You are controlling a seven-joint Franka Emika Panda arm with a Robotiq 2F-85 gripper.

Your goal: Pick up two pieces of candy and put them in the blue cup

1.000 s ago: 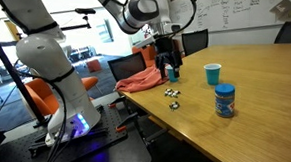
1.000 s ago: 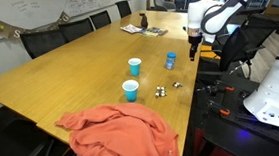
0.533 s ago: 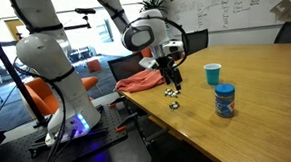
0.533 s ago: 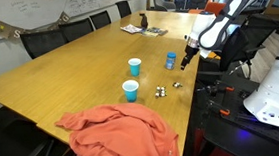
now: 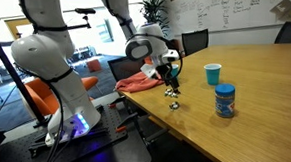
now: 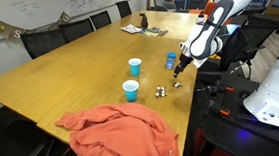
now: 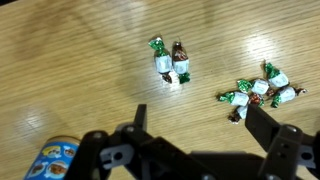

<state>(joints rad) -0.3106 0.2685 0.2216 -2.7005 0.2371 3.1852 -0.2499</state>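
The middle of the candy pair [image 5: 174,106] [image 7: 172,63], the two candies lying side by side, apart from the candy cluster, will be gripped by my gripper.
Several tiny wrapped candies lie on the wooden table near its edge. In the wrist view a pair [image 7: 170,62] lies ahead and a cluster [image 7: 258,93] lies by the right finger. They show as small specks in both exterior views [image 5: 171,94] [image 6: 162,90]. Two blue cups [image 6: 135,66] [image 6: 130,90] stand further in on the table; one also shows in an exterior view [image 5: 212,73]. My gripper [image 7: 200,125] [image 5: 170,80] [image 6: 179,73] is open and empty, low over the table just beside the candies.
A blue-lidded jar [image 5: 225,99] [image 6: 170,60] [image 7: 50,162] stands close to the candies. An orange cloth [image 5: 140,83] [image 6: 119,135] lies at the table's corner. Office chairs line the far sides. The table edge [image 6: 189,109] is right next to the candies.
My gripper has come down and tilted, from well above the table edge to just above the surface by the candies. The candies, cups and jar have not moved.
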